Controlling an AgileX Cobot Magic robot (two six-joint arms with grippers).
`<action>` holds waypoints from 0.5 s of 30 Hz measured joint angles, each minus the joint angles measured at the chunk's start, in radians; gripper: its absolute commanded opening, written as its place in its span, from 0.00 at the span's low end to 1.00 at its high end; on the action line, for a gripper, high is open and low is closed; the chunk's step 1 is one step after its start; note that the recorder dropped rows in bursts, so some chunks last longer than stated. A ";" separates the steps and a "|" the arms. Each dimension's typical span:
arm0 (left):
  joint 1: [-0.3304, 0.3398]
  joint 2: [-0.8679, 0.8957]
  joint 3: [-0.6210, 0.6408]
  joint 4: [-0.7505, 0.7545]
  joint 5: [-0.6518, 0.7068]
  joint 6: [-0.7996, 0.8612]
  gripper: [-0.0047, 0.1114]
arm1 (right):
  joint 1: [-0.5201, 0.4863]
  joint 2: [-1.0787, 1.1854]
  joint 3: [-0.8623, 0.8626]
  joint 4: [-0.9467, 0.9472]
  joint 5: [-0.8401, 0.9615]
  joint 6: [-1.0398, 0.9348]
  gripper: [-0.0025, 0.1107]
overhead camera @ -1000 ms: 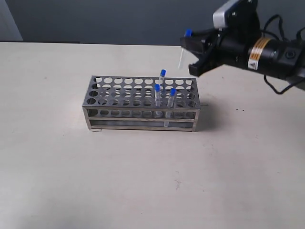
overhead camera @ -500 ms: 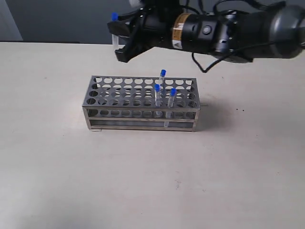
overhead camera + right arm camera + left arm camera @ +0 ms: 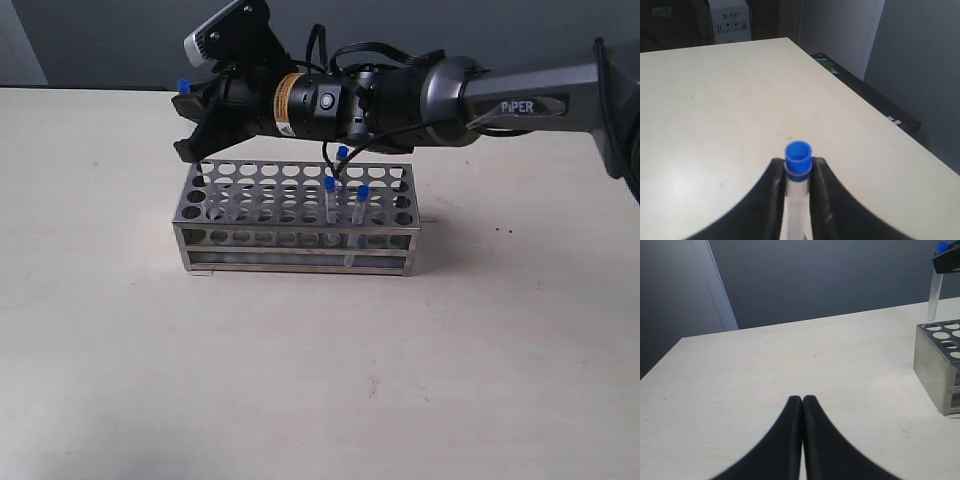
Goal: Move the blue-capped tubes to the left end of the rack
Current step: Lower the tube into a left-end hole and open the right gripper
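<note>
The blue-capped tube in my right gripper should be let go in the steel rack's back corner hole (image 3: 206, 170), away from the other tubes.
The steel rack (image 3: 262, 212) stands in the middle of the table. Three blue-capped tubes (image 3: 330, 186) stand in holes near its right end. My right gripper (image 3: 189, 104) has reached across and hangs over the rack's left end, shut on the fourth blue-capped tube (image 3: 183, 86). In the right wrist view the blue cap (image 3: 798, 157) sticks out just past the gripper (image 3: 798, 166). In the left wrist view that tube (image 3: 934, 289) hangs upright with its lower end just above a corner hole of the rack (image 3: 932, 366). My left gripper (image 3: 802, 399) is shut and empty, low over the table left of the rack.
The right arm (image 3: 400, 95) stretches over the rack's back edge from the right. A dark wall (image 3: 120, 40) runs behind the table's far edge. A small metal tab (image 3: 428, 218) pokes out at the rack's right end.
The right gripper has carried the tube leftward and down, from above the rack's right end to over its left end. The three tubes in the rack have not moved.
</note>
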State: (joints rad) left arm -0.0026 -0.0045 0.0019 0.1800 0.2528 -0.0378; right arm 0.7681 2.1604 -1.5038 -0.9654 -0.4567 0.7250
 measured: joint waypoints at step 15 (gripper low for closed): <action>0.000 0.000 0.000 0.000 0.000 0.000 0.04 | 0.000 0.052 0.000 0.002 0.027 0.033 0.02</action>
State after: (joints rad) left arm -0.0026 -0.0045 0.0019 0.1800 0.2528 -0.0378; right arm 0.7681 2.2124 -1.5038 -0.9634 -0.4293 0.7576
